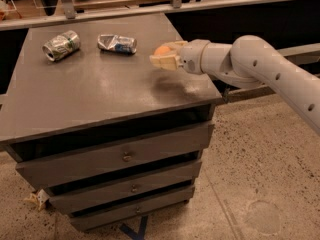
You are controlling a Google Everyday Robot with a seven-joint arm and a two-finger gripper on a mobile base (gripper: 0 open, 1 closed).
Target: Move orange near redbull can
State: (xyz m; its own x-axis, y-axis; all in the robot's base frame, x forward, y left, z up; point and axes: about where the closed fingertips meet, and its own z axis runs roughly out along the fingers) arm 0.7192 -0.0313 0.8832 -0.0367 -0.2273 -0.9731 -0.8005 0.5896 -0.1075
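Note:
The robot's gripper needs to release the orange on the grey top [136, 56] against the end of the redbull can nearest the arm. The orange is held just above the top now.
The orange [161, 50] is a small round fruit held between the fingers of my gripper [164, 55], a little above the right part of the grey cabinet top [100, 89]. The gripper is shut on it, and its shadow lies on the top below. The redbull can [116, 43] is a crushed silver can with blue patches lying on its side at the back of the top, to the left of the gripper and a short way from it.
A rounder silver can with green markings [61, 45] lies at the back left. The cabinet has several drawers [125, 156] below. A railing [175, 4] runs behind it. The white arm [260, 69] reaches in from the right over the speckled floor.

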